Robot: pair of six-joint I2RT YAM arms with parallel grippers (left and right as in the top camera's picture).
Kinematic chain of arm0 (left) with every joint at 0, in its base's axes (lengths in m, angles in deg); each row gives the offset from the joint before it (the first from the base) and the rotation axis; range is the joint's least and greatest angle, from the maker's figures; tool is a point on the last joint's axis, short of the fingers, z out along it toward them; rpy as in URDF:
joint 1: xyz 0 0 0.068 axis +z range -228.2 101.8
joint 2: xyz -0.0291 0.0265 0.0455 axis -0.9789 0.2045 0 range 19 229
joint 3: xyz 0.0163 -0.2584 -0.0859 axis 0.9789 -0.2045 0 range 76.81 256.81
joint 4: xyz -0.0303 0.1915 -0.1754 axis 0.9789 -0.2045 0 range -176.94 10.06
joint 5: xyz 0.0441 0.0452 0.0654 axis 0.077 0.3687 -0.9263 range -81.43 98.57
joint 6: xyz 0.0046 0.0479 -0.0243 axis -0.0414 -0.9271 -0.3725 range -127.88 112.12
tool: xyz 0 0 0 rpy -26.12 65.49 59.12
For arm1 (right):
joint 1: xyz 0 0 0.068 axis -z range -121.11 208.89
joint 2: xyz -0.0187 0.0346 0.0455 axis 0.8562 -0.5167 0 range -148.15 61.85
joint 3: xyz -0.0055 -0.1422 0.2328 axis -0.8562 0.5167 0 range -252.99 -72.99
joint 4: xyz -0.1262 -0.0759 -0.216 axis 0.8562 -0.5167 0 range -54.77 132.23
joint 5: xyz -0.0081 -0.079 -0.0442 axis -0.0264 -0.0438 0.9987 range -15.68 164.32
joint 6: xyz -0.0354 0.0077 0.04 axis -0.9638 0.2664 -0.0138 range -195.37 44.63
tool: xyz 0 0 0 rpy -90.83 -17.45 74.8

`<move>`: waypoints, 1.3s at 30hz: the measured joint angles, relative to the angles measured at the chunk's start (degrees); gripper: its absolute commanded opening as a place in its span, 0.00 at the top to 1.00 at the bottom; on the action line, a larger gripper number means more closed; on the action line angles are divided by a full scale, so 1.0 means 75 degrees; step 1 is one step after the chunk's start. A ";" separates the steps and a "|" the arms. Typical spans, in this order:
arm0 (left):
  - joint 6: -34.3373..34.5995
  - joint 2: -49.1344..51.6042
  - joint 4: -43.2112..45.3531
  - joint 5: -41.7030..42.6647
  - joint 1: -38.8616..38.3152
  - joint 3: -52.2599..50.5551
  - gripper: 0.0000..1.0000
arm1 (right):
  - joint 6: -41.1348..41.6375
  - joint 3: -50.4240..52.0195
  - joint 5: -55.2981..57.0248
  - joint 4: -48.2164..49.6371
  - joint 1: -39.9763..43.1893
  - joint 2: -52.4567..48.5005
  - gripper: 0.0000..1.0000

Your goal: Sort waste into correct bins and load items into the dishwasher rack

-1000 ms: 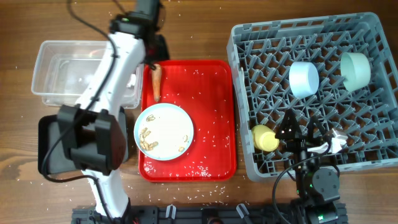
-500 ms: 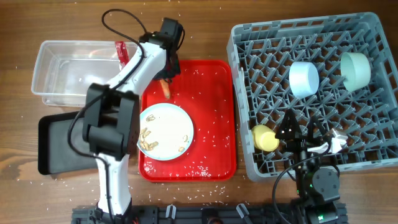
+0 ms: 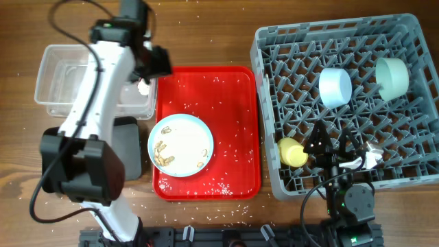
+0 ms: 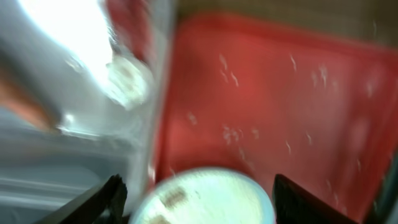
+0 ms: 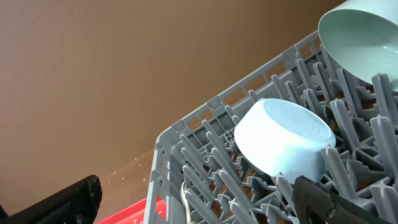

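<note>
The pale plate is on the red tray. Next, my left gripper goes to it and closes on the plate's rim (image 3: 212, 140) (image 4: 272, 213) facing the grey rack.
My left gripper (image 3: 155, 62) (image 4: 202, 196) is open and empty over the right end of the clear tub (image 3: 58, 72). In the blurred left wrist view the tub (image 4: 56, 143) holds a red-and-white wrapper (image 4: 127, 28), a white wad (image 4: 127, 78) and an orange shape, likely the carrot (image 4: 25, 102). The pale plate (image 3: 181, 145) with tan scraps (image 3: 163, 154) lies on the red tray. The grey rack (image 3: 274, 41) holds the blue bowl (image 3: 335, 87), green bowl (image 3: 392, 77), yellow cup (image 3: 292, 152) and white spoon (image 3: 362, 160). My right gripper (image 3: 329, 146) (image 5: 205, 199) is open over the rack.
The red tray (image 3: 233, 103) is strewn with rice grains (image 3: 230, 154). The black tray (image 3: 132, 147) lies below the tub, mostly hidden by my left arm. Rice grains also dot the wooden table around the red tray.
The carrot is gone from the red tray. My left gripper swung left from the tray's top corner to the tub's right end. The right arm has not moved.
</note>
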 measured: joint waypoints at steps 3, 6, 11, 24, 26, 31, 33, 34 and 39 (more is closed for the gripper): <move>0.0644 -0.0026 -0.0332 -0.0274 -0.1387 -0.0385 0.45 | 0.0000 0.0000 0.0000 -0.0003 0.0000 0.0000 0.00; 0.1833 -0.0041 0.0122 -0.0662 -0.2949 -0.1716 0.57 | 0.0000 0.0000 0.0000 0.0000 -0.0003 -0.0003 0.00; 0.2637 -0.0055 0.1376 -0.1486 -0.4237 -0.3130 0.76 | 0.0000 0.0003 0.0000 -0.0006 0.0000 -0.0006 0.00; 0.2326 -0.0087 0.3057 -0.2107 -0.4392 -0.4584 0.96 | 0.0000 0.0000 0.0000 -0.0009 0.0000 -0.0006 0.00; 0.2296 -0.0064 0.1967 -0.2261 -0.4389 -0.4179 0.96 | 0.0000 0.0000 0.0000 -0.0006 0.0000 -0.0006 0.00; 0.2340 -0.0073 -0.0294 -0.2693 -0.4389 -0.2334 0.96 | 0.0000 0.0003 0.0000 -0.0009 0.0000 -0.0015 0.00; 0.2369 -0.0079 -0.0988 -0.2888 -0.4389 -0.1757 0.96 | 0.0000 0.0000 0.0000 -0.0009 -0.0003 -0.0015 0.00; 0.2369 -0.0079 -0.1055 -0.2908 -0.4389 -0.1649 0.96 | 0.0000 0.0000 0.0000 -0.0009 0.0000 -0.0015 0.00; 0.2830 -0.0140 -0.2559 -0.3040 -0.4127 -0.1428 0.96 | 0.0000 0.0000 0.0000 -0.0006 0.0000 -0.0015 0.00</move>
